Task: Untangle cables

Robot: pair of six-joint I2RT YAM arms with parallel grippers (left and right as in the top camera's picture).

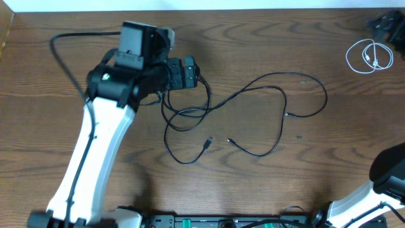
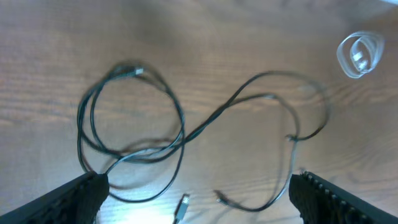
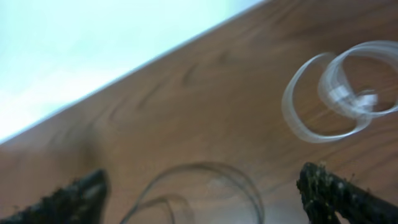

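The round loop's side [image 1: 209, 101] [image 2: 183, 127] in the black cables, where it crosses the strands that run toward the white cord, is the spot my left gripper will close on.
The thin black cables [image 1: 253, 85] lie on the wooden table in overlapping loops, with two plug ends [image 1: 209, 142] near the middle front. My left gripper [image 1: 192, 75] hovers above the left loop [image 1: 183, 117], open and empty. In the left wrist view the cables [image 2: 180, 134] lie below and ahead of the spread fingers [image 2: 199, 196]. The short white cord [image 1: 370, 56] lies coiled at the far right, apart from the black ones. It also shows in the right wrist view [image 3: 329, 102], blurred. My right gripper [image 3: 202, 199] is open and empty.
The table's far edge [image 3: 155, 59] runs close behind the white cord. A thicker black cable [image 1: 63, 57] trails from the left arm at the far left. The right arm's base [image 1: 389, 171] stands at the front right corner. My right gripper hovers at the far right corner.
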